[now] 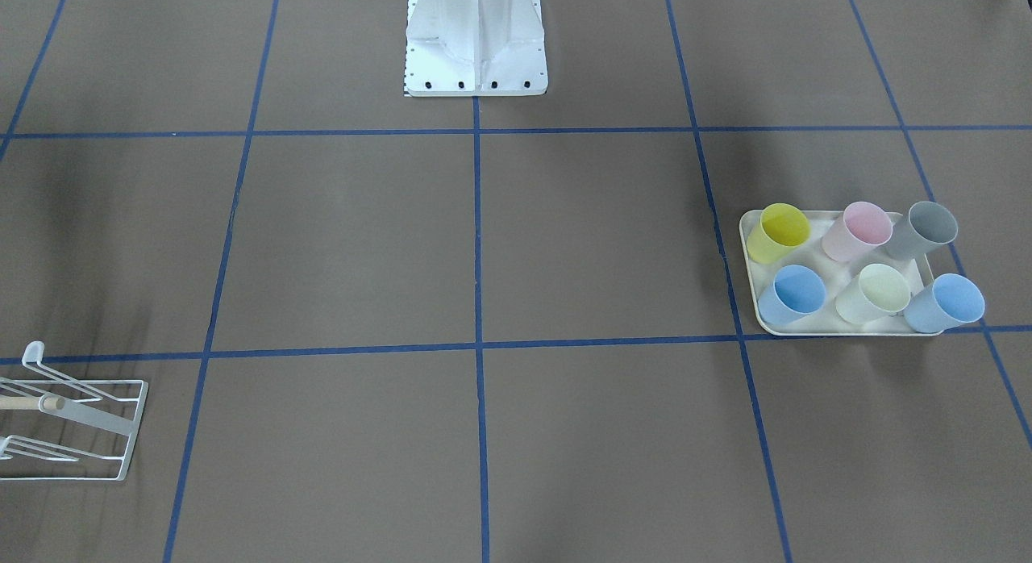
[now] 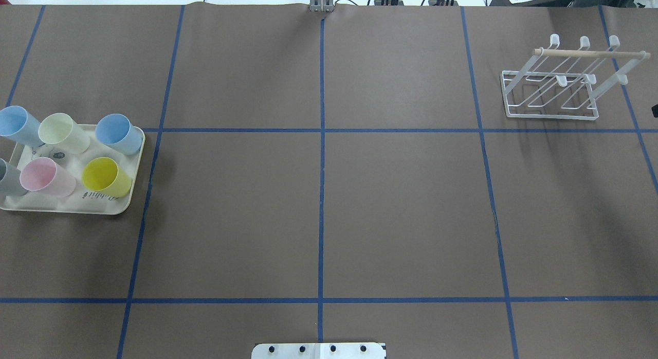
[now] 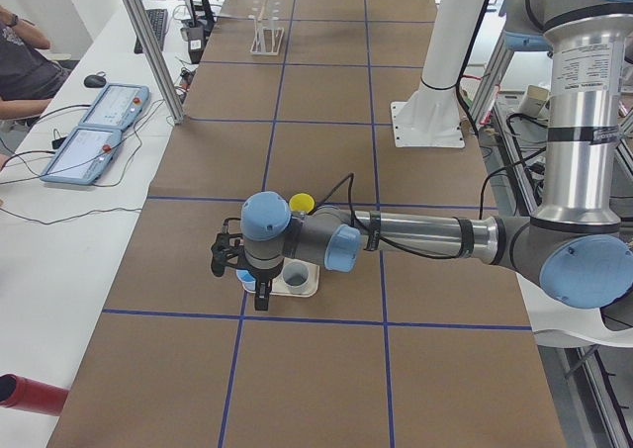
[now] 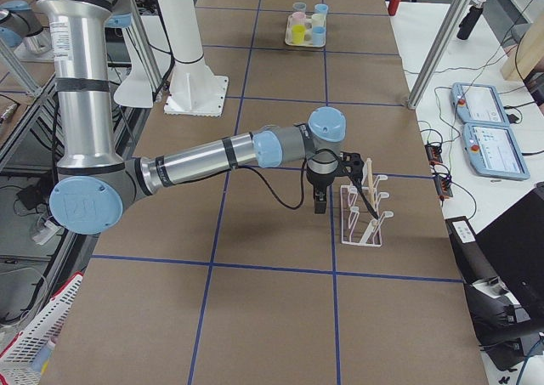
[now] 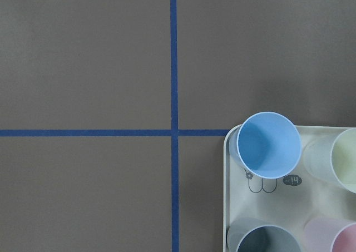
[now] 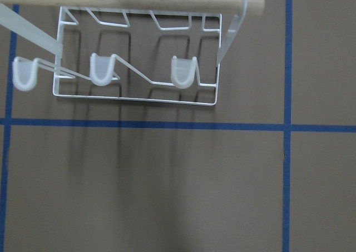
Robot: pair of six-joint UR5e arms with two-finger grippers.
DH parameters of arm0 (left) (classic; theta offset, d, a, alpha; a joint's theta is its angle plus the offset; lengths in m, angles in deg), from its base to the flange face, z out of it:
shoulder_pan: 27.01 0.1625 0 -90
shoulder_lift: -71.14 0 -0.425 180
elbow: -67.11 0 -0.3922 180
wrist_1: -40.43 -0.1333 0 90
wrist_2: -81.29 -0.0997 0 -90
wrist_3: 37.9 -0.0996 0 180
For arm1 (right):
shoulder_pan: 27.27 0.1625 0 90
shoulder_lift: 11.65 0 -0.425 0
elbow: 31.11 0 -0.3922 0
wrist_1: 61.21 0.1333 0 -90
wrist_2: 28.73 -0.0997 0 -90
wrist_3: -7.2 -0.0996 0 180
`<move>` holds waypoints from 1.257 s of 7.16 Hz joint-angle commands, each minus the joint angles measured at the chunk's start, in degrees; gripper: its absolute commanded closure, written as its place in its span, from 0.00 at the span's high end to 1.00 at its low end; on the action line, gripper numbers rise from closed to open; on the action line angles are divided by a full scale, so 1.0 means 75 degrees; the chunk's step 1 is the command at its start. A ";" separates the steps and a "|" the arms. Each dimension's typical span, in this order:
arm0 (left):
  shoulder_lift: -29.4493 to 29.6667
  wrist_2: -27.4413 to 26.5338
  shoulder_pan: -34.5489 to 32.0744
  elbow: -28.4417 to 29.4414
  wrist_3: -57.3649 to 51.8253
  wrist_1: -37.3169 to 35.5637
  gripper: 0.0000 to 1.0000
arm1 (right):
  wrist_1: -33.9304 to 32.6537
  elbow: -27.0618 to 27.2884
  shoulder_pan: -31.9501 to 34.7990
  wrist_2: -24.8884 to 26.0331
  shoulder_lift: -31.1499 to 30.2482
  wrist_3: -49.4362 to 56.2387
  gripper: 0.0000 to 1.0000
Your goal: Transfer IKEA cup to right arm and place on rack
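Next, my left gripper grips the rim of the blue cup (image 1: 982, 296) (image 5: 239, 154) next to the gray cup, on the side that faces out past the end of the tray.
Several pastel IKEA cups stand upright on a cream tray (image 2: 77, 207), among them a yellow cup (image 2: 105, 176) and a blue cup (image 5: 268, 145). My left gripper (image 3: 257, 295) hangs over the tray's end; it shows only in the exterior left view, so I cannot tell its state. The white wire rack (image 2: 558, 86) with its wooden dowel stands at the far right, with no cup on it. Beside and above the rack (image 4: 361, 219) hangs the right arm (image 4: 212, 155) with its gripper (image 4: 320, 205), whose state I cannot tell. No fingers show in either wrist view.
The robot's white pedestal (image 1: 476, 47) stands at the table's middle edge. Blue tape lines grid the brown table (image 2: 401, 210). At the side desk sit a person (image 3: 25, 52) and two blue-cased tablets (image 3: 94, 127). A red cylinder (image 3: 30, 394) lies on that desk.
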 commanded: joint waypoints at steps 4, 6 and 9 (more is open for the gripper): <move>-0.0197 0.0111 0.0006 -0.0200 -0.0065 -0.0327 1.00 | 0.0011 -0.0370 -0.0005 -0.0506 -0.0142 -0.0038 0.99; -0.0220 0.0111 0.0146 -0.0213 -0.0030 -0.0211 1.00 | 0.0023 -0.0370 -0.0028 -0.0506 -0.0142 -0.0073 0.99; 0.0619 0.0017 0.0791 0.1186 0.0415 0.0688 1.00 | 0.0747 -0.0522 -0.0075 -0.0972 -0.0258 -0.0085 0.99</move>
